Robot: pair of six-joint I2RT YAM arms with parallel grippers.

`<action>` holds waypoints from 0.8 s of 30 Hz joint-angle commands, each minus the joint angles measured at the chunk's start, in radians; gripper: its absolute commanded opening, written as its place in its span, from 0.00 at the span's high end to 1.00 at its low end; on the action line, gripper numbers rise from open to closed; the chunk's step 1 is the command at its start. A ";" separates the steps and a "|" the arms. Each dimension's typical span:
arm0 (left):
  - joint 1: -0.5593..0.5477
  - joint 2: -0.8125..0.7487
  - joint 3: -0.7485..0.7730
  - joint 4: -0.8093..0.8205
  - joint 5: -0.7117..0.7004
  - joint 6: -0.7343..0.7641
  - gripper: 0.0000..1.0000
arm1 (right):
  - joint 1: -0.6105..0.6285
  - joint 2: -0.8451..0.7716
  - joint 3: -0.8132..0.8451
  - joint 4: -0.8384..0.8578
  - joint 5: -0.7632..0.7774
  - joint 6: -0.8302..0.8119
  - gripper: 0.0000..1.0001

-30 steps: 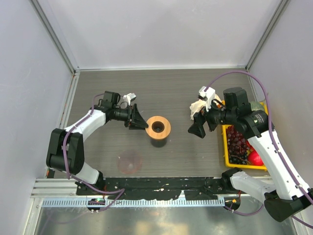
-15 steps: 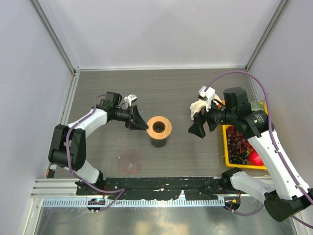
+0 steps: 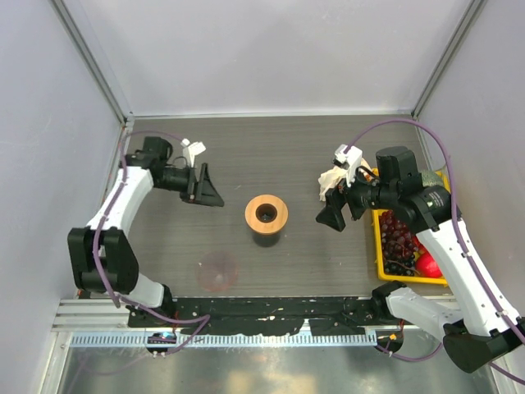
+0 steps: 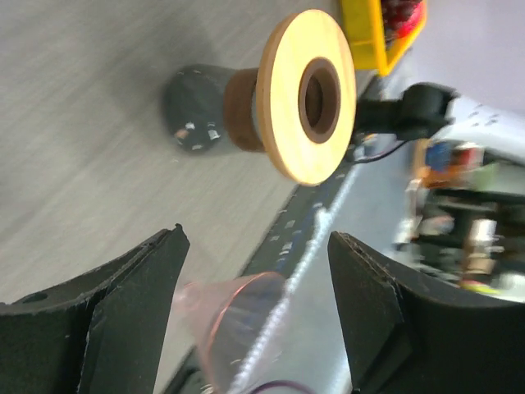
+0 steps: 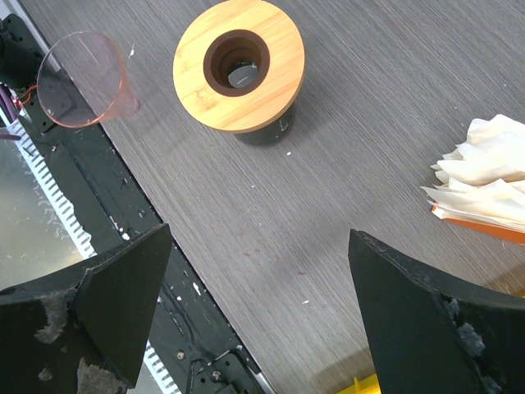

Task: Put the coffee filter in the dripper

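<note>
The clear pinkish cone-shaped cup is next for my left gripper, which should go to it and close on the cup's rim (image 3: 205, 258) (image 4: 218, 323), on the side away from the table's front edge.
The carafe, with a tan wooden collar ring, a dark centre and a dark base, stands mid-table; it also shows in the left wrist view (image 4: 308, 94) and the right wrist view (image 5: 238, 64). My left gripper (image 3: 213, 194) is open and empty, well left of the carafe (image 4: 256, 246). My right gripper (image 3: 329, 215) is open and empty, right of the carafe and above bare table (image 5: 258, 246). A ruffled bunch of white paper filters (image 5: 488, 176) lies beside the right gripper (image 3: 330, 178). No single loose filter shows.
A clear pinkish cone-shaped cup (image 3: 217, 271) lies near the front edge, also in the wrist views (image 5: 80, 80) (image 4: 234, 316). A yellow fruit tray (image 3: 381, 246) stands at the right. Grey walls enclose the table.
My left gripper has pulled away from the carafe, to the left and toward the back. The right arm and the dripper have not moved.
</note>
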 commanded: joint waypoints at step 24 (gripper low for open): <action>-0.257 -0.425 -0.343 -0.191 -0.547 0.765 0.35 | -0.005 0.038 0.028 0.017 -0.005 -0.024 0.04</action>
